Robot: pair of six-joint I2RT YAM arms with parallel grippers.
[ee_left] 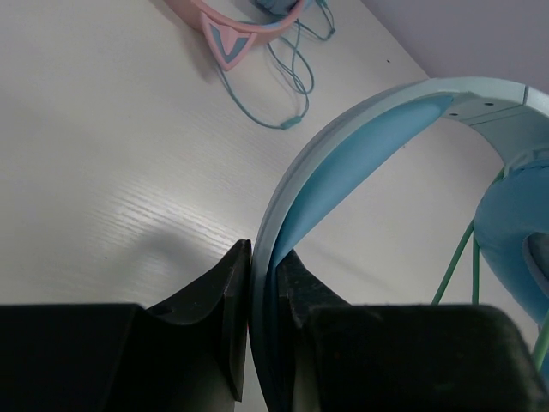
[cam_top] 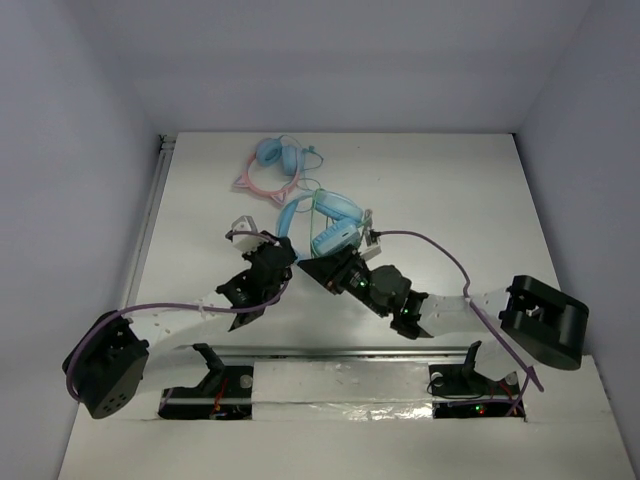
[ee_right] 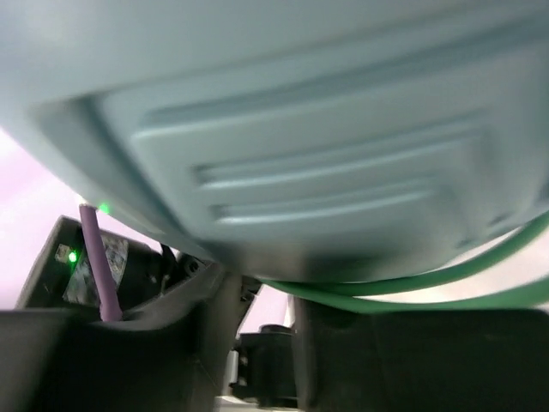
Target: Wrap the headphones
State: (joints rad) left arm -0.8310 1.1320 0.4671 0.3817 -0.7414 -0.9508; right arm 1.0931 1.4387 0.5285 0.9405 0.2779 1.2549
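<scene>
Next, my left gripper sets the light-blue headphones free on the table [cam_top: 346, 264], at a spot just below the fingertips of my right gripper.
The large light-blue headphones [cam_top: 325, 215] are held at the table's middle. My left gripper [cam_top: 275, 255] is shut on their blue headband [ee_left: 360, 146], which runs up from between my fingertips [ee_left: 264, 268]. One oval cup [ee_left: 515, 223] and the pale green cable [ee_left: 455, 266] show at the right of the left wrist view. My right gripper [cam_top: 338, 265] is right under the other cup [ee_right: 300, 129], which fills its view. Its jaws [ee_right: 262, 300] stand slightly apart. The green cable [ee_right: 412, 287] lies across the right fingertip, not clamped.
The smaller pink cat-ear headphones [cam_top: 275, 165] lie behind at the back, with their thin cable [ee_left: 296, 86] looped on the table. Both arms' purple cables [cam_top: 440, 250] hang near the work. The table's left rail [cam_top: 150, 220] and the grey walls bound the space.
</scene>
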